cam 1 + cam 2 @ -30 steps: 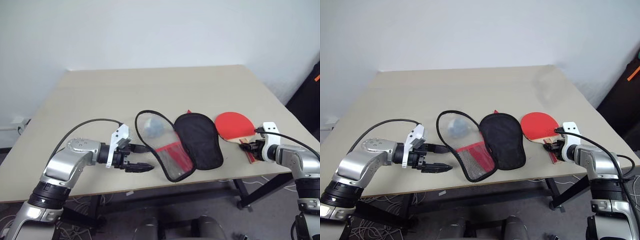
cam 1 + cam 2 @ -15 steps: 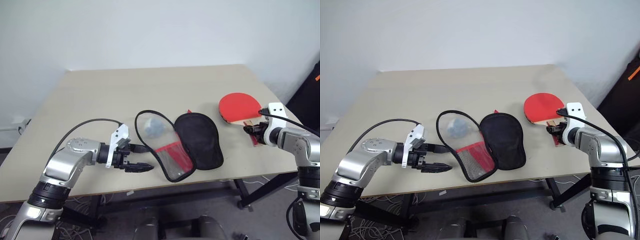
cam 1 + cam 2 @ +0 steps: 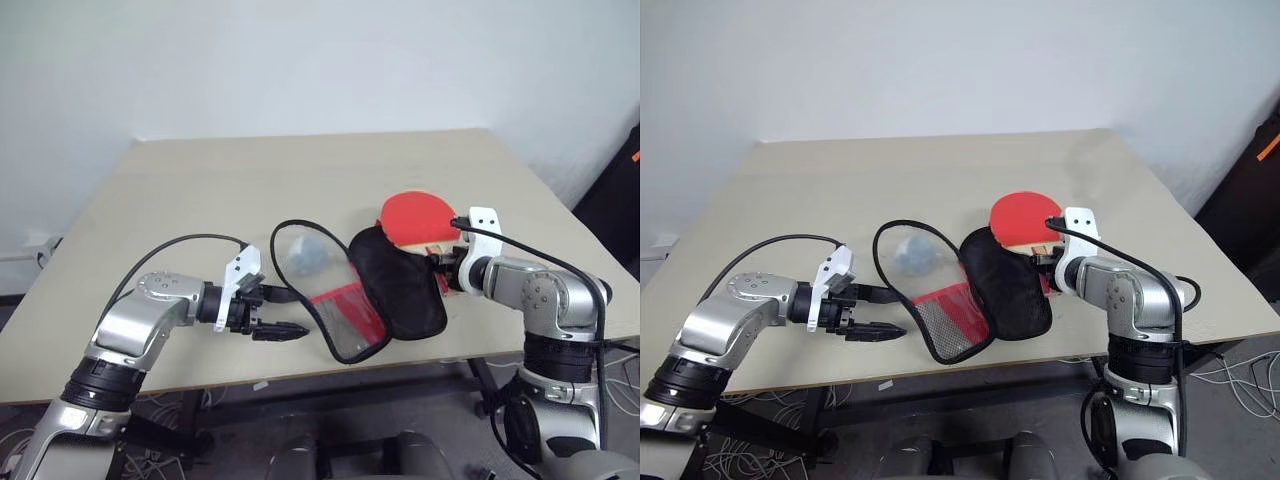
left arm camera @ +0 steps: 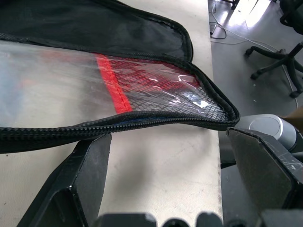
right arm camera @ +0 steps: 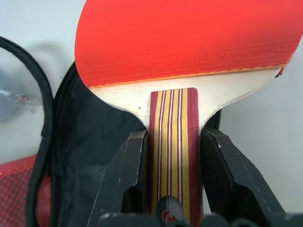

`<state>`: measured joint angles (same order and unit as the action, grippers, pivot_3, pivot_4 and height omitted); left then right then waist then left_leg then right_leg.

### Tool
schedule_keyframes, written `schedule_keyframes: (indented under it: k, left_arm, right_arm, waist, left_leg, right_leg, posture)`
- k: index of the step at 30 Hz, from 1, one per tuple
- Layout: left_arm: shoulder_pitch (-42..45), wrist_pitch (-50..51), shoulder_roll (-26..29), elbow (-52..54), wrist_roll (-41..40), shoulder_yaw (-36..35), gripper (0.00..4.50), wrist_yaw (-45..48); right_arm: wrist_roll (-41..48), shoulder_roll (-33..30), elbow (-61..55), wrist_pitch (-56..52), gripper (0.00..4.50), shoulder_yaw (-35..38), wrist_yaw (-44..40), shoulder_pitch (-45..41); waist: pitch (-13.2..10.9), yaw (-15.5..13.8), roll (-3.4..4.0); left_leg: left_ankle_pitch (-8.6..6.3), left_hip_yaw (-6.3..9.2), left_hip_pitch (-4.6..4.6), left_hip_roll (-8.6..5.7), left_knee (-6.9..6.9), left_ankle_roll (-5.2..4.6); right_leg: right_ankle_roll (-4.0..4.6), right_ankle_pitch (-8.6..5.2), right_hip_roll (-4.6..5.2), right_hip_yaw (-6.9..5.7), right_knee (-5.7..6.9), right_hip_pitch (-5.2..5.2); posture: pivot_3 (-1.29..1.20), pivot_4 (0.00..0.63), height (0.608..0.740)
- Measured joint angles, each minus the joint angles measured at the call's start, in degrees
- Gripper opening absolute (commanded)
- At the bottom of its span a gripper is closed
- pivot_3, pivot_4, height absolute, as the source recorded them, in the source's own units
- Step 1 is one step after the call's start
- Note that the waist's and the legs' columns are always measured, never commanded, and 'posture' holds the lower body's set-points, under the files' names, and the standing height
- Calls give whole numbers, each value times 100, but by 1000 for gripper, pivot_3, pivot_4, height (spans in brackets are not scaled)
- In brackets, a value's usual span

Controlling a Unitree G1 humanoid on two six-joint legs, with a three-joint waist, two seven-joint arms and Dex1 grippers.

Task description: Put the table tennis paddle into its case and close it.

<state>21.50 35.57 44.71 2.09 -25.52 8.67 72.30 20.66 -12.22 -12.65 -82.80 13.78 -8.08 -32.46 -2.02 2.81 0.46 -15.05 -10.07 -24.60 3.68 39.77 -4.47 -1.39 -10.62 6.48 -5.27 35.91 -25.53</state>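
My right gripper should release the table tennis paddle inside the black half of the open case [image 3: 388, 267] [image 5: 135, 144].
The table tennis paddle [image 3: 414, 214], with a red face and a striped wooden handle [image 5: 173, 137], hangs over the right edge of the case. My right gripper [image 5: 173, 156] is shut on that handle, one black finger [image 5: 128, 175] on each side. The case [image 3: 398, 280] lies open on the table, black half to the right. Its see-through half with the red panel [image 3: 335, 305] lies to the left. My left gripper [image 3: 290, 313] stands open at the table's near edge, just left of the see-through half. Its fingers [image 4: 90, 165] both point at the zip edge from outside the case.
A pale greyish lump [image 3: 312, 254] shows under the see-through half. The beige table [image 3: 200, 190] is bare at the back and left. Its near edge [image 3: 200, 385] runs just below my left gripper. A swivel-chair base [image 4: 279, 71] stands on the floor.
My right gripper lifted the paddle off the table's right side and carried it left, to above the black half of the case. The left arm stayed put.
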Motion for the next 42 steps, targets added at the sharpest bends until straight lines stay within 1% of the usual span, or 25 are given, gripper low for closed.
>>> schedule_keyframes:
  k: [5, 9, 15, 22, 27, 30, 31, 32, 33, 37, 39, 42]
  left_arm:
    - [159, 0, -71, -90, 27, 108, 4165, 44]
    - [202, -1, -133, -201, 51, 143, 4165, 71]
    - [277, -2, -176, -249, 96, 166, 4165, 112]
    - [294, 1, -177, -249, 121, 165, 4165, 144]
    - [295, 29, -176, -248, 125, 165, 4165, 145]
    - [295, 49, -169, -244, 124, 162, 4165, 142]
    - [294, 53, -161, -244, 124, 160, 4165, 141]
    - [294, 57, -151, -242, 124, 160, 4165, 140]
    - [293, 61, -145, -239, 124, 159, 4165, 139]
    - [273, 99, -124, -222, 117, 139, 4165, 116]
    - [263, 112, -124, -221, 115, 136, 4165, 108]
    - [262, 129, -124, -220, 114, 135, 4165, 106]
  right_arm:
    - [-2, 348, -269, -451, 1268, 74, 89, 220]
    - [-48, 572, -442, -480, 1268, 66, 169, 316]
    - [-165, 792, -448, -398, 1268, -281, 297, 492]
    - [-242, 860, -195, 22, 1268, -896, 278, 632]
    - [-278, 830, 120, 389, 1268, -1066, 190, 632]
    - [-279, 707, 186, 539, 1268, -1171, 111, 632]
    - [-278, 630, 209, 625, 1613, -1228, 45, 632]
    - [-279, 576, 214, 694, 2049, -1261, 15, 632]
    - [-281, 548, 216, 728, 2195, -1270, 7, 632]
    - [-285, 420, 285, 911, 3470, -1263, -34, 632]
    - [-275, 387, 299, 911, 4190, -1279, -84, 632]
    - [-238, 388, 291, 915, 4190, -1263, -191, 632]
  waist:
    - [0, 42, 1]
    - [1, 41, 0]
    - [1, 43, 0]
    - [1, 39, -1]
    - [2, 44, -2]
    - [2, 42, -2]
    - [2, 41, -2]
    - [2, 42, -2]
    - [2, 42, -2]
    - [2, 40, -2]
    - [2, 41, -2]
    - [3, 40, -2]
  left_leg:
    - [13, -8, 0, -3, -23, 21]
    - [27, -4, 5, 10, -43, 45]
    - [39, -3, 4, 17, -59, 63]
    - [40, -3, 4, 18, -58, 63]
    - [40, -3, 6, 23, -59, 64]
    - [40, -3, 6, 23, -58, 64]
    - [41, -3, 6, 23, -58, 64]
    - [40, -3, 6, 23, -58, 64]
    - [41, -3, 6, 23, -58, 64]
    - [40, -3, 6, 23, -58, 64]
    - [40, -3, 6, 23, -58, 64]
    - [41, -3, 6, 23, -57, 63]
  right_leg:
    - [13, 8, -12, 4, -1, -12]
    - [16, 6, -33, 5, -4, -17]
    - [27, 5, -47, 11, -2, -29]
    - [26, 4, -51, 15, -4, -28]
    - [26, 4, -57, 16, -3, -29]
    - [25, 4, -57, 17, -3, -28]
    - [25, 4, -57, 17, -3, -28]
    - [25, 4, -57, 17, -3, -28]
    - [25, 4, -57, 17, -3, -29]
    - [25, 4, -57, 18, -3, -28]
    - [26, 4, -57, 18, -3, -29]
    - [25, 4, -57, 18, -3, -28]
  posture:
    - [0, 0, 724]
    - [0, 0, 724]
    - [0, 0, 724]
    - [0, 0, 724]
    - [0, 0, 724]
    - [0, 0, 724]
    - [0, 0, 724]
    - [0, 0, 724]
    - [0, 0, 724]
    - [0, 0, 724]
    - [0, 0, 724]
    - [0, 0, 724]
